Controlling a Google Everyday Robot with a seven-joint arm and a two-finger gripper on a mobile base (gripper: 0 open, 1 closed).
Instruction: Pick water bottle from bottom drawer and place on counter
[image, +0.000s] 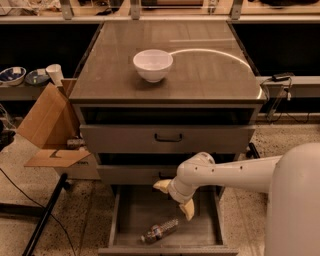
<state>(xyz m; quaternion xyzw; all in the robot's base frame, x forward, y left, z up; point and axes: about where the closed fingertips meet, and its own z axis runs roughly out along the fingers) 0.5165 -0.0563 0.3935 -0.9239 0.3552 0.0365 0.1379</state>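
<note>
The water bottle's bottom end (174, 226), opposite its cap, is the next place my gripper needs to go to and close on, inside the open drawer.
The water bottle (159, 231) lies on its side on the floor of the open bottom drawer (130, 215), near the front, cap toward the lower left. My gripper (175, 198) hangs over the drawer, above and a little right of the bottle, not touching it. Its two yellowish fingers (188, 209) are spread apart and hold nothing. The white arm reaches in from the right. The counter (200, 70) is the glossy brown top of the cabinet.
A white bowl (153, 64) stands on the counter left of centre. Two shallower drawers with black handles (168, 136) sit above the open drawer. An open cardboard box (47, 127) stands left of the cabinet, with bowls and a cup (54, 74) on a low shelf behind.
</note>
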